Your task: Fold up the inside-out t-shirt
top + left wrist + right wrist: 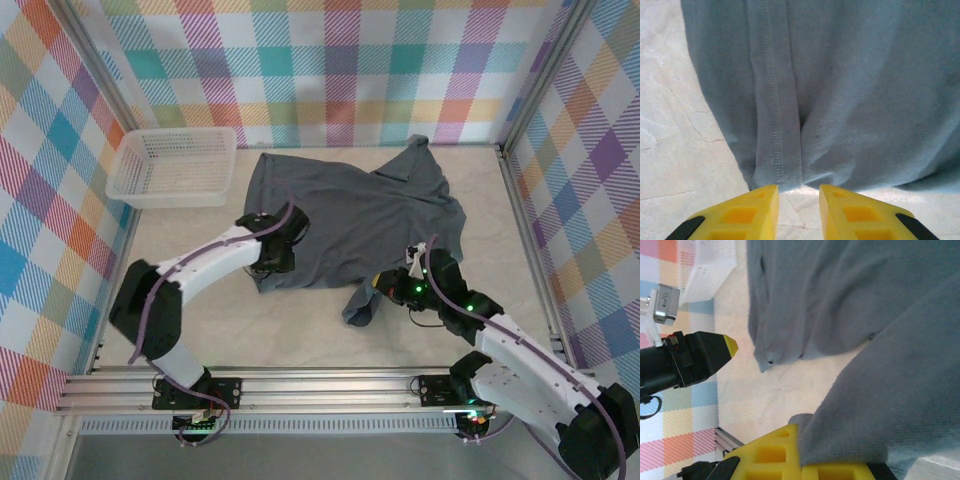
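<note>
The seamed hem's end is just past my left gripper's open fingers; I will reach in and pinch that corner [262,286] of the t-shirt before both grippers fold its near side over.
The inside-out t-shirt [350,215] lies spread, dark slate-grey, across the middle of the table, one sleeve pointing to the back right. My left gripper [272,262] sits at its near-left corner. In the left wrist view that gripper [799,200] is open, bare table between the yellow fingers [752,210], and the seamed hem of the shirt [840,90] lies just ahead. My right gripper [388,285] is at the near sleeve, shut on a bunched fold that hangs down. In the right wrist view the shirt [900,390] drapes over that gripper [807,462].
A white mesh basket [175,165] stands at the back left, beside the shirt's far-left corner. Plaid walls with metal posts close in three sides. Bare table [300,330] runs along the front, before the metal rail [300,385]. The left gripper's tip [715,350] shows in the right wrist view.
</note>
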Robot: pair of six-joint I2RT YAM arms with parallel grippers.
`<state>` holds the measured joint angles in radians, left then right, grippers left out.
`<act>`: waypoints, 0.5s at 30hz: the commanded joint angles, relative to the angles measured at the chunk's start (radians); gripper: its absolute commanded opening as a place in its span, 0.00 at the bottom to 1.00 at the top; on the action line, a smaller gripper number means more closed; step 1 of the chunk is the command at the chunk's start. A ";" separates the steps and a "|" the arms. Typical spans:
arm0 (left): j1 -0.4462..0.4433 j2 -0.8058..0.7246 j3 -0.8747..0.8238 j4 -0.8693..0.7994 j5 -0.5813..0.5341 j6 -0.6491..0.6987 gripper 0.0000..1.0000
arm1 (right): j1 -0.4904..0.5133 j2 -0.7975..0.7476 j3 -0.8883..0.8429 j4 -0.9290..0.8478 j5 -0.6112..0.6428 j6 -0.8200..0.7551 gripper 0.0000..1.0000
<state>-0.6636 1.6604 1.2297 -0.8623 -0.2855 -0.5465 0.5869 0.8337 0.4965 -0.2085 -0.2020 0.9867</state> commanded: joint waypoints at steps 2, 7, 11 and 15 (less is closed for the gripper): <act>-0.020 0.122 0.058 -0.131 -0.141 -0.025 0.27 | 0.004 0.088 0.080 -0.096 0.036 -0.001 0.00; -0.021 0.193 0.061 -0.098 -0.169 -0.025 0.29 | 0.003 0.157 0.135 -0.098 -0.004 -0.035 0.00; -0.006 0.229 0.049 -0.084 -0.188 -0.008 0.27 | 0.004 0.143 0.136 -0.114 0.000 -0.033 0.00; 0.010 0.222 0.031 -0.048 -0.169 0.015 0.14 | 0.002 0.116 0.134 -0.133 0.018 -0.029 0.00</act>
<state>-0.6712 1.8866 1.2709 -0.9112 -0.4316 -0.5472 0.5869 0.9752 0.6079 -0.3099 -0.1936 0.9752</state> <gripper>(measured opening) 0.157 0.049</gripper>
